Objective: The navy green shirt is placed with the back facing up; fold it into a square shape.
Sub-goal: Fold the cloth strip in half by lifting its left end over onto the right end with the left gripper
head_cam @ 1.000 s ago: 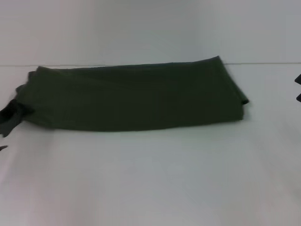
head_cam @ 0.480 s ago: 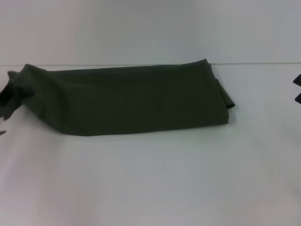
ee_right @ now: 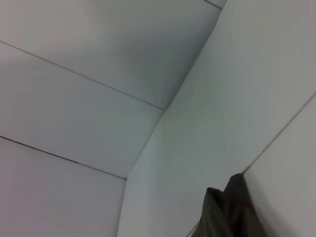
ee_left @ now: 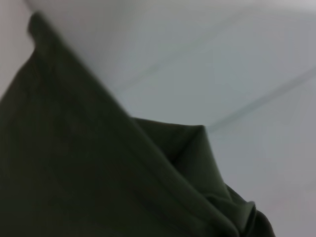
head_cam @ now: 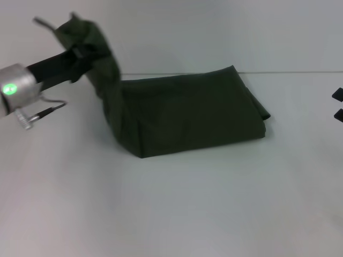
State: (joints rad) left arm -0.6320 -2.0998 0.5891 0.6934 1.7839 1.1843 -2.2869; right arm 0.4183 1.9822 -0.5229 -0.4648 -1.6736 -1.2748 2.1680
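Next, I let go of the shirt's raised end with my left gripper on the flat end [head_cam: 245, 108] nearest my right gripper.
The navy green shirt [head_cam: 193, 112] lies folded into a long band on the white table, plain side showing. Its left end is lifted high off the table. My left gripper [head_cam: 80, 49] is shut on that raised end, and cloth drapes over it and hides its fingers. From there the cloth hangs down in a steep fold to the table. The lower left part of the left wrist view is covered by the dark shirt [ee_left: 74, 173] up close. My right gripper [head_cam: 338, 104] sits parked at the right edge of the head view, its two dark tips apart, well clear of the shirt. A corner of the shirt [ee_right: 227, 212] shows in the right wrist view.
The white table [head_cam: 171, 214] stretches in front of the shirt. The white table goes on just behind the shirt's far edge [head_cam: 289, 72], past a seam. The silver left forearm [head_cam: 19, 88] with a green light reaches in from the left.
The left arm has swung up and to the right, lifting the shirt's left end off the table. The band on the table is now shorter. The right gripper has not moved.
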